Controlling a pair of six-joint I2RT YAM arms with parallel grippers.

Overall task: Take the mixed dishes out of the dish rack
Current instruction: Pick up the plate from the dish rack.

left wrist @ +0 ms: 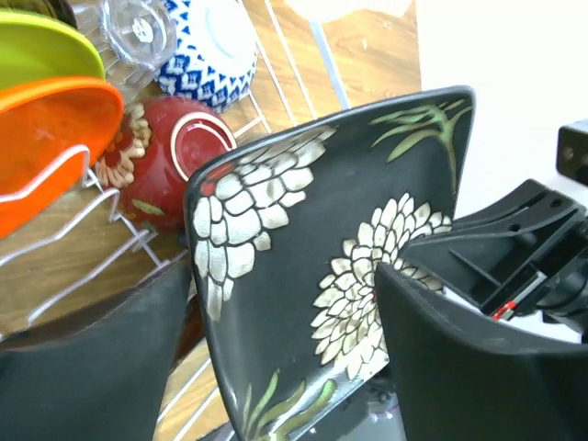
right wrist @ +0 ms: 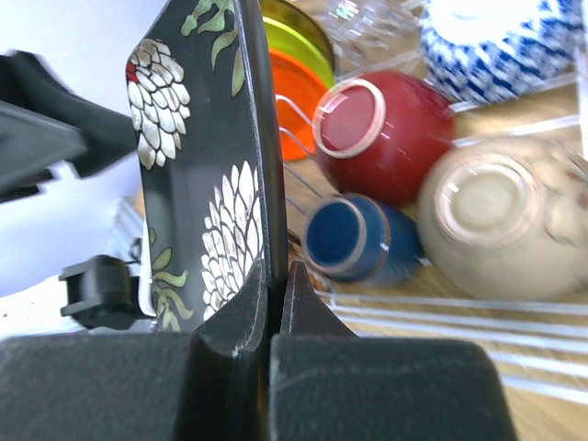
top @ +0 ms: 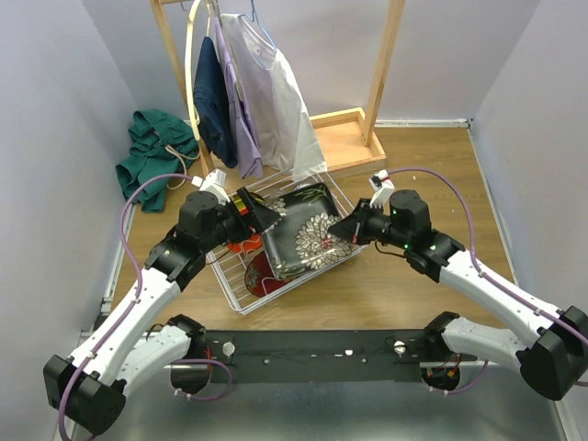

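Observation:
The robot's right gripper will set the black square plate down on the bare wooden floor point(top: 422, 195) beside the base of the clothes stand. The plate is now tilted over the dish rack.
The black square plate point(top: 303, 230) with white flowers stands tilted over the white wire dish rack point(top: 241, 299). My right gripper point(right wrist: 278, 276) is shut on the plate's point(right wrist: 197, 165) edge. My left gripper point(left wrist: 283, 276) is open, its fingers spread on either side of the plate point(left wrist: 303, 266). Still in the rack are a red bowl point(right wrist: 386, 133), a small blue cup point(right wrist: 354, 239), a tan bowl point(right wrist: 505, 216), a blue-white bowl point(left wrist: 216, 46), a clear glass point(left wrist: 138, 32), an orange plate point(left wrist: 50, 129) and a yellow plate point(left wrist: 46, 46).
A wooden clothes stand point(top: 378, 64) with hanging garments point(top: 266, 83) rises right behind the rack. A green cloth point(top: 156, 152) lies bunched at the back left. Grey walls close in both sides.

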